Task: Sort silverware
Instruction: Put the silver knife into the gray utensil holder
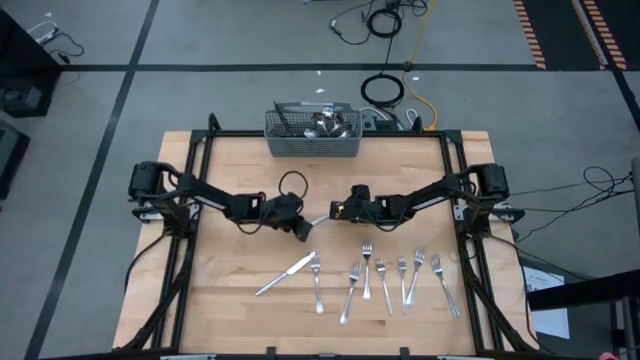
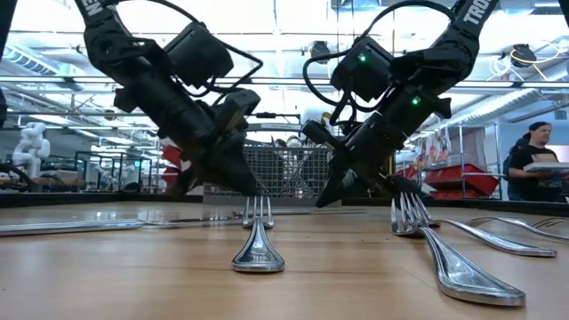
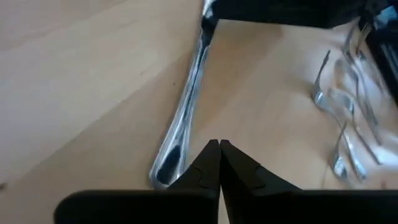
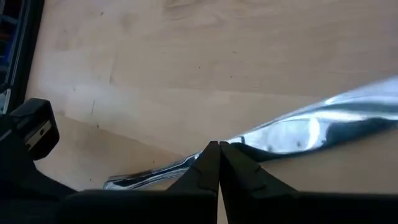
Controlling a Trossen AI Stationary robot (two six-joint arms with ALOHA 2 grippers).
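The silver utensil will stay on the bare wood (image 1: 333, 214) between the basket and the forks when my right gripper rises next.
A slim silver utensil (image 1: 320, 221) lies low over the middle of the table between my two grippers; I cannot tell which kind it is. My right gripper (image 4: 219, 145) is shut on it and shows in the high view as right gripper (image 1: 335, 213). My left gripper (image 3: 219, 144) is shut with nothing between its fingers, just beside the utensil's rounded end (image 3: 166, 169). A knife (image 1: 286, 275) and several forks (image 1: 385, 285) lie flat in a row near the table's front edge. My right gripper pinches the utensil (image 4: 298, 134) between its two fingertips, partway along its length (image 4: 241, 144). The fingers slant down from the table's right and lie across it. Whether the utensil's rounded end rests on the wood does not show. Whether my left gripper touches that end, I cannot tell.
A grey wire-mesh basket (image 1: 313, 143) holding more silverware stands at the table's far edge. Bare wood lies to the left of the knife. In the low view a person (image 2: 533, 160) stands far off in the room at the right.
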